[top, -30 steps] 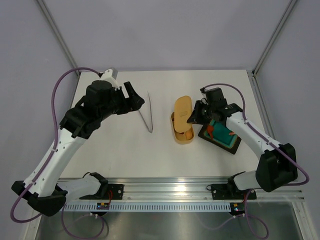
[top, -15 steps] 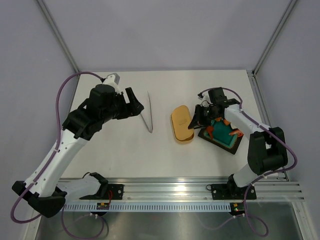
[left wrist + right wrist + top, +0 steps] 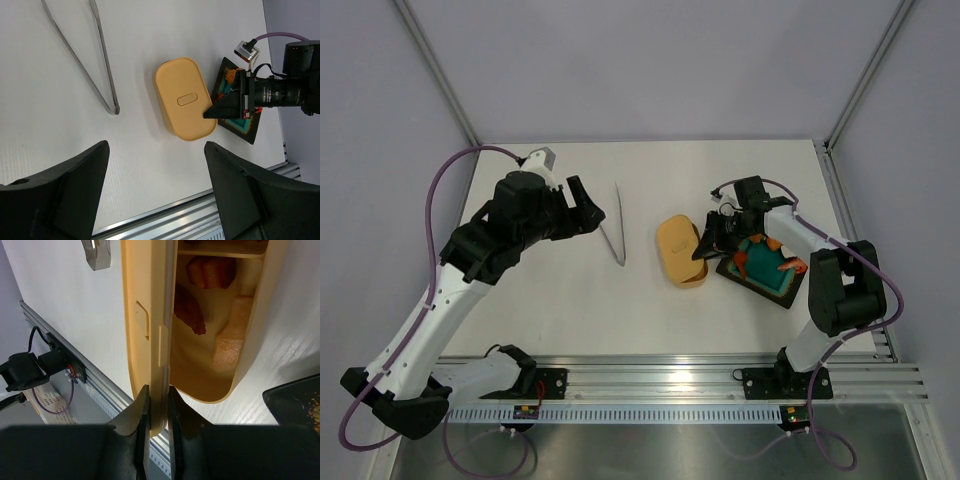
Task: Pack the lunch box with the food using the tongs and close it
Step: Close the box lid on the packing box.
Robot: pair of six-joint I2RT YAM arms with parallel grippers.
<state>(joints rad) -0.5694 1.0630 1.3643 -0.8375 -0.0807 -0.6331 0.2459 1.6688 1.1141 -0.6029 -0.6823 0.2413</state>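
Note:
Next, my right gripper releases the lid flat on the lunch box's open top (image 3: 684,253) (image 3: 217,285), so that it covers the red food inside. The lid is now tilted low over the box.
The orange-tan lunch box (image 3: 691,279) (image 3: 252,335) sits mid-table. Its matching lid (image 3: 677,243) (image 3: 184,101) (image 3: 144,315) is tilted low over it, covering most of it from above. My right gripper (image 3: 708,243) (image 3: 157,396) is shut on the lid's right edge. Through the gap, red food (image 3: 210,272) and a tan piece (image 3: 227,342) lie inside the box. The silver tongs (image 3: 615,236) (image 3: 100,75) rest on the table left of the box. My left gripper (image 3: 588,205) (image 3: 156,150) hangs open and holds nothing, above the table beside the tongs.
A black square tray (image 3: 761,271) (image 3: 240,125) (image 3: 296,400) with teal and orange items lies right of the box, under my right arm. The metal rail (image 3: 660,378) runs along the table's near edge. Frame posts stand at the back corners.
The lid has moved from above the box's back part forward and down over the box, with my right gripper still on it. My left arm has drawn back slightly to the left.

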